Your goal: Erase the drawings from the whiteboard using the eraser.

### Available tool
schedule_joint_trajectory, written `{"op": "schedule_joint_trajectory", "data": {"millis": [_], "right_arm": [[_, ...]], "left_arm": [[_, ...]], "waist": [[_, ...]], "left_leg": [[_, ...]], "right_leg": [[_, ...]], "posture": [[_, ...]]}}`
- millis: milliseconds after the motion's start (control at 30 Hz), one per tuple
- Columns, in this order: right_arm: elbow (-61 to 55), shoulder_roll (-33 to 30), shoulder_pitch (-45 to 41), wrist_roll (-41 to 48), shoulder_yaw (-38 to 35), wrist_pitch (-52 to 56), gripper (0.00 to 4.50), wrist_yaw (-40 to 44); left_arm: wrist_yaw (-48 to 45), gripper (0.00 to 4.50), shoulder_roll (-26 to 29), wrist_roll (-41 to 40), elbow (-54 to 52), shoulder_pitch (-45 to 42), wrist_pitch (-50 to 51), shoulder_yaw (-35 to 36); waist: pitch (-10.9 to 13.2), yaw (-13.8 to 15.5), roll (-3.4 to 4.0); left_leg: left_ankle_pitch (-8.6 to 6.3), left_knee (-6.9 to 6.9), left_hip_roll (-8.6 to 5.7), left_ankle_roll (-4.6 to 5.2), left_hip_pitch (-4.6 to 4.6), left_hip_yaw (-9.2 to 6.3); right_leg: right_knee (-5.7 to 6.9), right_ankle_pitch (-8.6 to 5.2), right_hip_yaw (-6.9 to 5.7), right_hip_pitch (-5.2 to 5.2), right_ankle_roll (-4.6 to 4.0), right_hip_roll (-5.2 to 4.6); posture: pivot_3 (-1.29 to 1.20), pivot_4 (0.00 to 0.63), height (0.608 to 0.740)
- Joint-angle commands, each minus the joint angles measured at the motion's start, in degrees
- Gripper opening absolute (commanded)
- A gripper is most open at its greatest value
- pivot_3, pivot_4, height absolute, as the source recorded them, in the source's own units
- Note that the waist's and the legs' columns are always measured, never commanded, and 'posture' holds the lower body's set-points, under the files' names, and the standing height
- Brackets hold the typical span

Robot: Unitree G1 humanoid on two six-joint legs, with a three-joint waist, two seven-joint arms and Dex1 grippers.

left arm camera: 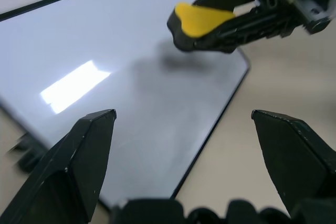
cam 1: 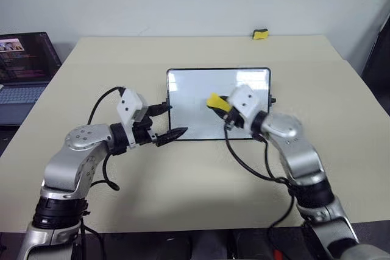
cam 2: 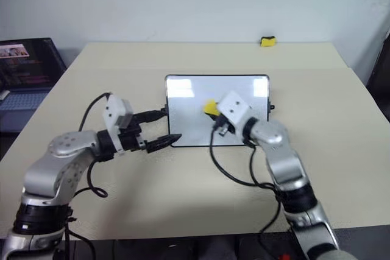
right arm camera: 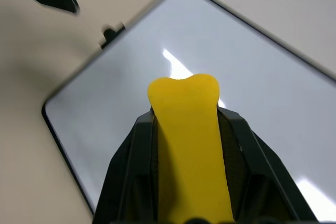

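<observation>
Next, my right gripper releases the eraser on the tabletop [cam 1: 301,141] to the right, off the near right corner of the whiteboard.
The whiteboard [cam 1: 190,97] lies flat in the middle of the table, its glossy white face showing glare [left arm camera: 73,85]. I see no drawings on the face. The eraser [cam 1: 217,102], a yellow block with a black face, hangs over the board's middle with my right gripper [cam 1: 222,107] shut on it. In the right wrist view the eraser [right arm camera: 188,129] sticks out between the two black fingers. My left gripper [cam 1: 172,121] stands open at the board's near left corner with nothing in it. Its fingers [left arm camera: 79,156] frame the board and the held eraser [left arm camera: 202,18].
A second small yellow-and-black block [cam 1: 260,34] sits at the table's far edge, right of centre. An open laptop [cam 1: 24,68] stands off the table's left side. Bare tabletop [cam 1: 201,181] lies between the board and the near edge.
</observation>
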Motion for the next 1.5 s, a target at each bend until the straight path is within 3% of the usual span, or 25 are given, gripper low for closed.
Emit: {"op": "schedule_joint_trajectory", "data": {"millis": [33,267,500,733,967,1267,1500], "right_arm": [[-11.72,0.08,5.45,1.58,-4.52,8.55,1.19,-3.54],[-21.77,-0.78,19.32,-0.26,-15.23,14.90,1.19,-12.53],[-21.33,3.08,26.50,1.24,-20.65,16.64,1.19,-18.48],[-18.01,6.47,23.74,4.57,-19.91,17.05,1.19,-21.34],[-10.79,7.45,18.99,6.93,-22.04,15.68,1.19,-24.20],[-3.23,3.59,15.18,10.00,-25.81,15.01,1.19,-25.06],[0.19,2.12,13.71,12.41,-26.57,13.86,3.40,-25.10]], "left_arm": [[-2.78,4.50,-0.89,-0.30,-0.41,-3.38,-1.37,-2.65],[-12.54,4.50,-6.12,1.87,7.27,-10.78,-6.83,-11.99],[-24.41,4.50,-13.66,5.63,17.74,-19.40,-14.66,-21.05],[-27.31,4.50,-17.71,8.57,21.33,-20.70,-18.60,-24.42],[-25.34,4.50,-17.81,10.01,21.36,-19.19,-18.61,-23.27],[-21.90,4.50,-16.57,10.10,18.52,-16.71,-17.11,-21.79],[-18.95,4.50,-16.74,10.38,17.15,-15.31,-16.44,-21.18]], "waist": [[0.00,-0.14,0.00],[0.00,0.15,0.01],[-0.02,-0.30,0.02],[-0.05,-1.06,0.07],[-0.06,-1.05,0.08],[-0.07,-1.09,0.10],[-0.09,-1.08,0.13]], "left_leg": [[0.00,0.01,-0.01,0.00,0.01,0.02],[0.01,0.06,-0.04,0.00,0.08,0.15],[0.02,0.08,-0.06,0.01,0.09,0.32],[-0.01,0.09,-0.04,0.09,0.14,0.37],[-0.02,0.09,-0.06,0.12,0.12,0.32],[-0.04,0.08,-0.05,0.17,0.12,0.32],[-0.05,0.09,-0.06,0.19,0.12,0.33]], "right_leg": [[0.01,0.00,0.01,0.01,0.01,0.00],[0.04,0.00,-0.01,0.09,0.03,0.02],[0.07,-0.02,0.02,0.13,0.05,0.05],[0.11,-0.02,0.07,0.14,0.05,0.06],[0.11,-0.01,0.06,0.14,0.06,0.06],[0.11,-0.01,0.07,0.14,0.06,0.05],[0.12,-0.01,0.08,0.14,0.06,0.05]], "posture": [[0.00,0.150,0.740],[0.00,0.150,0.740],[0.00,0.150,0.740],[0.00,0.150,0.740],[0.00,0.150,0.740],[0.00,0.150,0.740],[0.00,0.150,0.740]]}}
